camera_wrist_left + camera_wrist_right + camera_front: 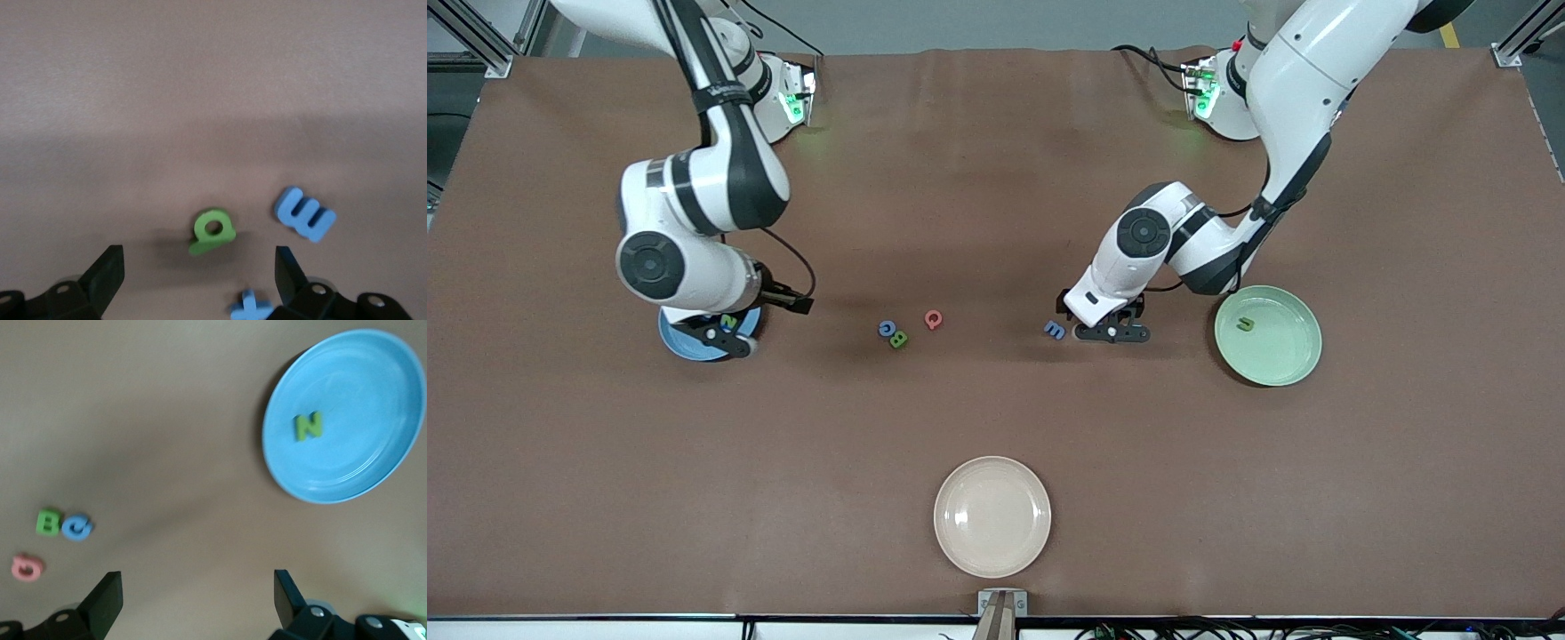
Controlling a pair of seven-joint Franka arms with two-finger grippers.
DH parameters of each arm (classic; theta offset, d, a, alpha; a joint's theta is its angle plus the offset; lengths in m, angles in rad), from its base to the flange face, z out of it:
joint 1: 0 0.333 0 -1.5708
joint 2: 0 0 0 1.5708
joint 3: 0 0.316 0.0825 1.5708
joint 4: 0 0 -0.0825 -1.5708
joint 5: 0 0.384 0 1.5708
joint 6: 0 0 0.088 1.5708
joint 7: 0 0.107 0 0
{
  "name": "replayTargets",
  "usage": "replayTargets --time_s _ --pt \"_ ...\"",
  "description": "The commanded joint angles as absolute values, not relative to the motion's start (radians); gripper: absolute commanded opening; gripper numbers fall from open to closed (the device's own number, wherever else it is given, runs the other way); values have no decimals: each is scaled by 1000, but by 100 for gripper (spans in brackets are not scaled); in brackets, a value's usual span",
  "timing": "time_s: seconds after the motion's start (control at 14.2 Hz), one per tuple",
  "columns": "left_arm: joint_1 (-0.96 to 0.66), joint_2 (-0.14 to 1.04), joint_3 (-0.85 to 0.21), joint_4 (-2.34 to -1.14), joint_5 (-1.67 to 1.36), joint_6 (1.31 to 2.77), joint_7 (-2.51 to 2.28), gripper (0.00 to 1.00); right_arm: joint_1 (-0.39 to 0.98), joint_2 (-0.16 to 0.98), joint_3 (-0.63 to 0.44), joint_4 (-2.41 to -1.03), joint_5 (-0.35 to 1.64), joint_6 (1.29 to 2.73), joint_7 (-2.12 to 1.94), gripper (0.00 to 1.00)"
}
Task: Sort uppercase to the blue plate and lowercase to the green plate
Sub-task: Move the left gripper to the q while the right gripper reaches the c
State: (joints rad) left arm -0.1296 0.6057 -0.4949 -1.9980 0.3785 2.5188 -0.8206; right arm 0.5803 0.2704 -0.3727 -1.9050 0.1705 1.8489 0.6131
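Observation:
Next, I close my right gripper on the outer sides of the blue G (887,329) (77,527) beside the green B, because uppercase letters go to the blue plate.
My right gripper (725,336) hangs open and empty over the blue plate (680,342), which holds a green N (309,425). Blue C (887,329), green B (898,339) and pink Q (933,319) lie together mid-table. My left gripper (1112,331) is low over the table, open, with nothing between its fingers. The green q (213,230) lies just ahead of its fingers, the blue m (303,213) beside that, and the blue x (252,307) next to one finger. The green plate (1280,356) holds a green u (1245,324).
A cream-white plate (992,516) sits near the table's front edge, nearer to the front camera than all the letters. Brown tabletop spreads around the plates.

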Motion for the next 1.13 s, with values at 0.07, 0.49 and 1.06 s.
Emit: replayTargets --time_s 0.07,0.49,1.06 --pt "-196 656 -446 -1930 406 2503 -882 96 511 308 -367 -1870 180 1835 569 100" --pt "-196 650 -446 -1940 408 2456 -887 69 590 305 -359 -1882 190 1902 988 100" --pt "-184 643 -448 -1945 410 2451 -885 39 768 339 -357 -2048 189 2215 1414 100"
